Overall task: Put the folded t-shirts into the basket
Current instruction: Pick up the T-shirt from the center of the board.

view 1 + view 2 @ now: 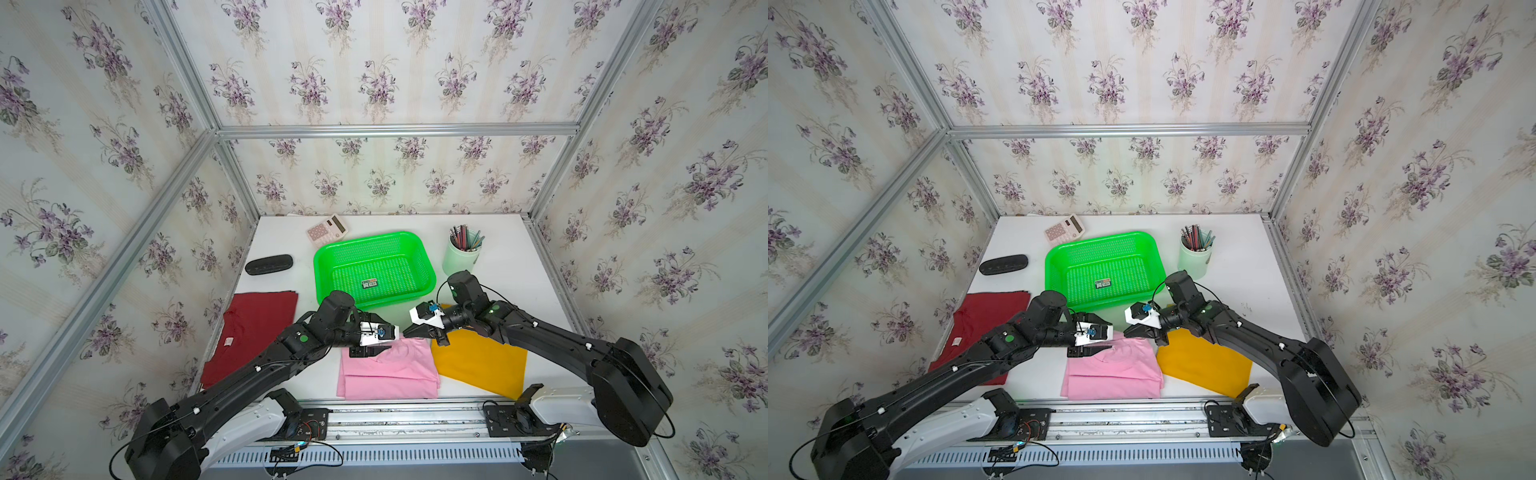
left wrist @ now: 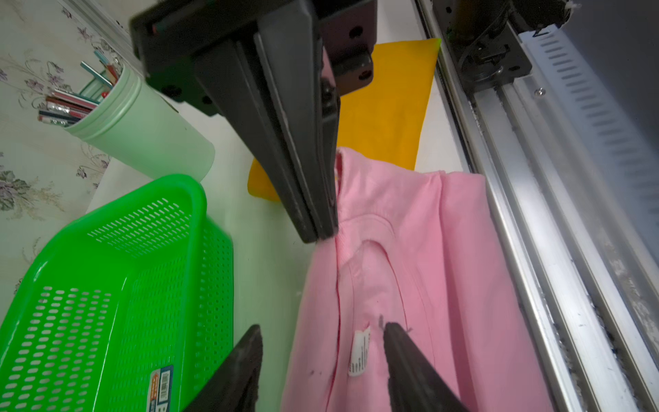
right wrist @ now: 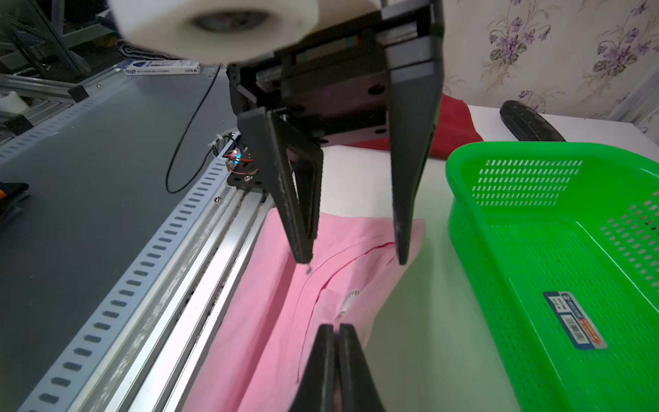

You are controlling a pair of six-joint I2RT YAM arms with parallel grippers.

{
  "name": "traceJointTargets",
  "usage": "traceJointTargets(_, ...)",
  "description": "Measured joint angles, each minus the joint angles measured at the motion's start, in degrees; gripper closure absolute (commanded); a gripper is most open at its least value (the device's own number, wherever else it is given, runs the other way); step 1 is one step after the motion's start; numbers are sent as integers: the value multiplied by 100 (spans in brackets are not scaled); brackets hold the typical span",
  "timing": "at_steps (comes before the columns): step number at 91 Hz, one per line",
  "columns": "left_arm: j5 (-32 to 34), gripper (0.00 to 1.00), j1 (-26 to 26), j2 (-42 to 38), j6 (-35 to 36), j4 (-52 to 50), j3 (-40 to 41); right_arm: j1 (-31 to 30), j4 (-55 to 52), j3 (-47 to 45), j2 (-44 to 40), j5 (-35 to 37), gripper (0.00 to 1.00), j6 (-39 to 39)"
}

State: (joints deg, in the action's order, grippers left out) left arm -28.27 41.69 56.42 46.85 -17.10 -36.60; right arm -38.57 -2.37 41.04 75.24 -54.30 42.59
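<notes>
I should grab the pink t-shirt with my left gripper by its far corner (image 1: 345,349), past the collar on the dark red t-shirt's side.
The pink t-shirt (image 1: 386,374) (image 1: 1113,374) lies folded at the table's front middle, its collar and label toward the basket. My right gripper (image 1: 409,332) (image 3: 335,326) is shut on the shirt's far edge beside the collar, with pink cloth pinched between its fingers. My left gripper (image 1: 374,351) (image 2: 321,330) is open over the same edge, one finger on the cloth by the label and the other over bare table. The mustard t-shirt (image 1: 478,361) lies to the right, the dark red t-shirt (image 1: 253,328) to the left. The green basket (image 1: 365,237) (image 2: 160,285) stands behind them with only a sticker inside.
A pale green cup of pencils (image 1: 461,255) stands right of the basket. A pink calculator (image 1: 327,229) and a black case (image 1: 269,264) lie at the back left. A metal rail (image 1: 407,411) runs along the table's front edge, close to the pink shirt.
</notes>
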Motion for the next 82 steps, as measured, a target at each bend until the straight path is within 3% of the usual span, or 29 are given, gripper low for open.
traceJointTargets(26,415,41,-409,525,529,-944,-197,0,11,-175,-245,341,100,184)
traceJointTargets(48,509,40,-1099,769,1239,-907,-177,-7,9,-223,-341,452,100,282)
traceJointTargets(82,719,40,-1342,1639,1956,-1047,-455,-142,83,-420,-833,522,100,581)
